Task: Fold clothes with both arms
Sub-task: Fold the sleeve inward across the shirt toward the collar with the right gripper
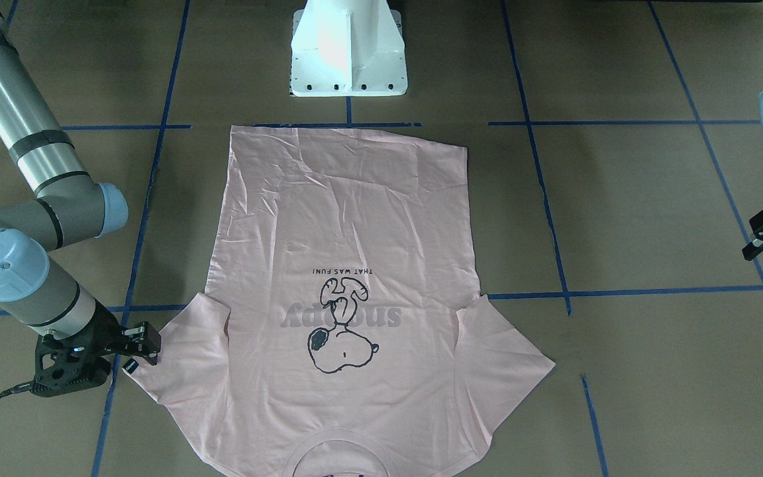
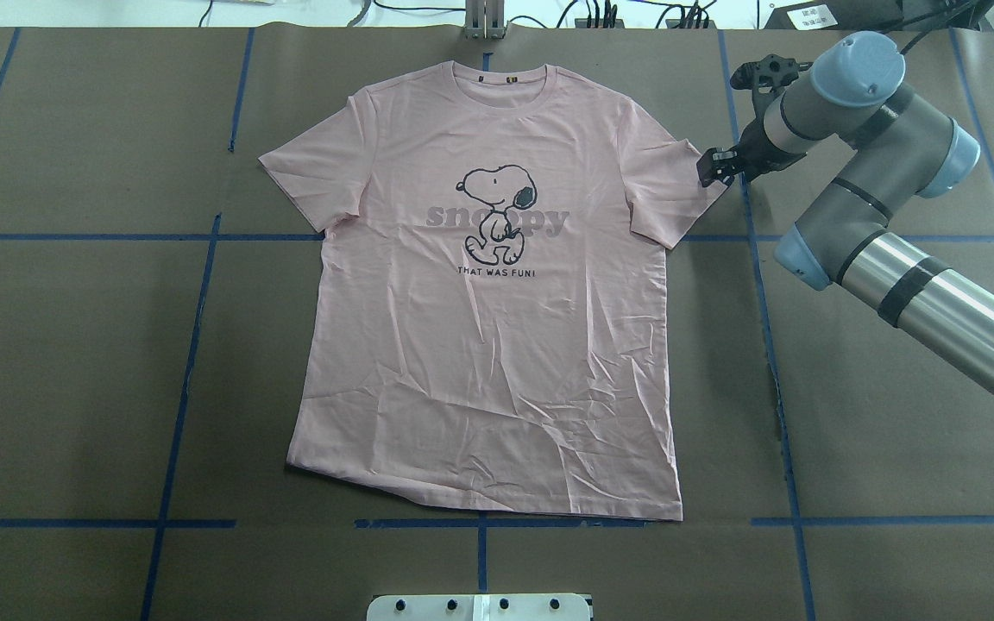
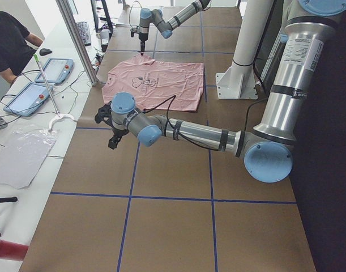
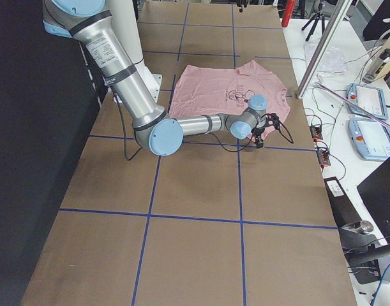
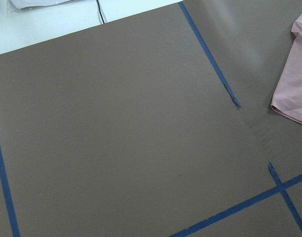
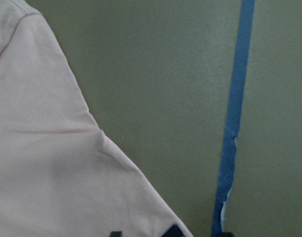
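Note:
Next, my right gripper needs to close on the sleeve hem, before it can release it on the T-shirt's chest [image 1: 308,381] next to the head of the dog print.
The pale pink T-shirt [image 2: 497,345] lies flat on the brown table, dog print and "snoopy" lettering up, with its collar [image 2: 501,79] at the far side from the robot. My right gripper [image 2: 711,168] is low at the outer edge of the shirt's right-hand sleeve [image 2: 670,185]. Its fingertips [image 6: 173,230] stand apart in the right wrist view, with the sleeve hem [image 6: 52,173] between them. My left gripper [image 1: 756,245] hangs well away from the shirt, over bare table. Its wrist view shows only the other sleeve's edge [image 5: 296,84], so I cannot tell if it is open or shut.
The white pedestal base [image 1: 348,53] stands just behind the shirt's hem. Blue tape lines [image 2: 182,379] grid the brown table cover. On the far side a person [image 3: 8,45] sits at a bench with tablets [image 3: 54,71] and a plastic bag [image 3: 20,153].

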